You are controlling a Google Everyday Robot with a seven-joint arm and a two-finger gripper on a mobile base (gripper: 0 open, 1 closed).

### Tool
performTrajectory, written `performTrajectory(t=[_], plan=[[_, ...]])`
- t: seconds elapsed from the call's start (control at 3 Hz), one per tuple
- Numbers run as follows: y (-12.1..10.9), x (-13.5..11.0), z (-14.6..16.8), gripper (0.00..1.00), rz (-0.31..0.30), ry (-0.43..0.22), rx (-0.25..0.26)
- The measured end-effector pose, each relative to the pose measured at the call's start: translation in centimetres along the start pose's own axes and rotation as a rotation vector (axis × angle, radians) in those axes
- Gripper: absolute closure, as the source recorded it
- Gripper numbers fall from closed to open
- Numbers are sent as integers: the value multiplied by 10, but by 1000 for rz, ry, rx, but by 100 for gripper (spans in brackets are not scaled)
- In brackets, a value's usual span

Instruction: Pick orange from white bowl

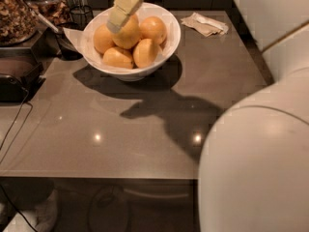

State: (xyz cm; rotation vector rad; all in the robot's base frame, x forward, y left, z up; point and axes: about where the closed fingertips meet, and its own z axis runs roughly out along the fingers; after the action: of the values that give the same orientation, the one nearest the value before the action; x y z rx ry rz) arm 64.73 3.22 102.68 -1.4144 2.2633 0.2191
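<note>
The sides of the top orange (126,33), the one in the middle of the pile in the white bowl, will be gripped by my gripper.
The white bowl (170,38) stands at the back of the grey table and holds several oranges (146,52). The top orange (130,34) lies in the middle of the pile. My gripper (116,27) comes down from the top edge of the view, pale yellow, with its tip over the bowl. It rests against or just above the left side of the top orange. Nothing is lifted out of the bowl.
A crumpled napkin (205,24) lies at the back right of the table. A glass jar (14,13), a dark cup (67,45) and a black appliance (14,79) with a cable stand at the left. My white body (256,163) fills the lower right.
</note>
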Motion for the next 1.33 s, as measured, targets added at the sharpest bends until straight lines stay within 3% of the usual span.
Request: performTrajectory(t=[0.67, 1.33], plan=[[-7, -31, 29, 0, 22, 1, -23], [-32, -30, 51, 14, 66, 23, -1]])
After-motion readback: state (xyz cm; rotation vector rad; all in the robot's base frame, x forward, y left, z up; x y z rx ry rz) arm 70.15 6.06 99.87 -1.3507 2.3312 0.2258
